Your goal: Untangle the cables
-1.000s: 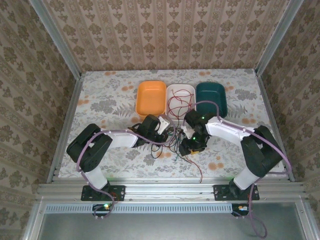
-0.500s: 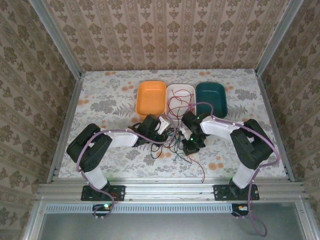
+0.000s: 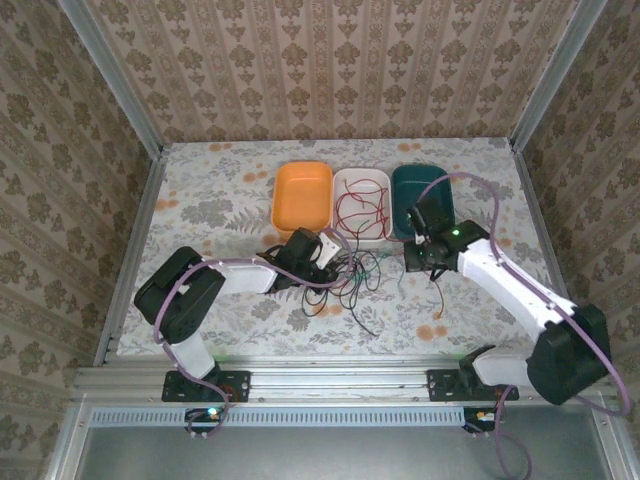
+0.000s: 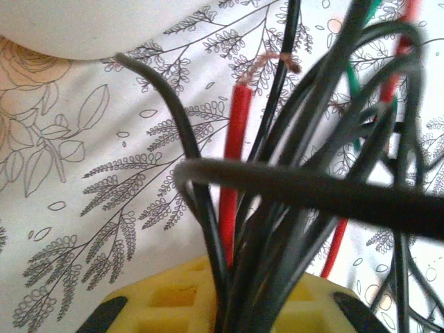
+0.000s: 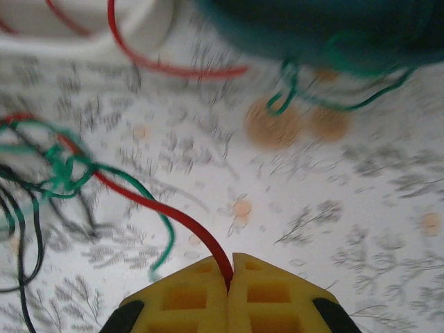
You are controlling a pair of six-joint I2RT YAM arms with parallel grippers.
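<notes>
My left gripper pinches the red cable among black ones; it should open while my right gripper pulls the red cable, then take only black cables (image 4: pixel 267 260).
The cables (image 3: pixel 350 275) lie as a tangle of thin black, red and green strands in front of the trays. My left gripper (image 3: pixel 325 250) sits at the tangle's left edge. In the left wrist view, the left gripper (image 4: pixel 243 284) is shut on a bundle of black cables (image 4: pixel 277 173) with a red cable (image 4: pixel 239 139) among them. My right gripper (image 3: pixel 415 258) is to the right of the tangle, below the teal tray. Its yellow jaws (image 5: pixel 230 267) are shut on one red cable (image 5: pixel 159 208), which trails left to the tangle beside a green strand (image 5: pixel 139 191).
An orange tray (image 3: pixel 302 195), a white tray (image 3: pixel 345 180) holding red cables and a teal tray (image 3: pixel 425 190) stand in a row at the back. A green cable (image 5: pixel 298 97) hangs over the teal tray's (image 5: pixel 312 28) edge. Bare floral tabletop lies left and right.
My right gripper shut on the red cable and moved right and back, away from the tangle toward the teal tray, drawing the cable along. The left arm stayed put.
</notes>
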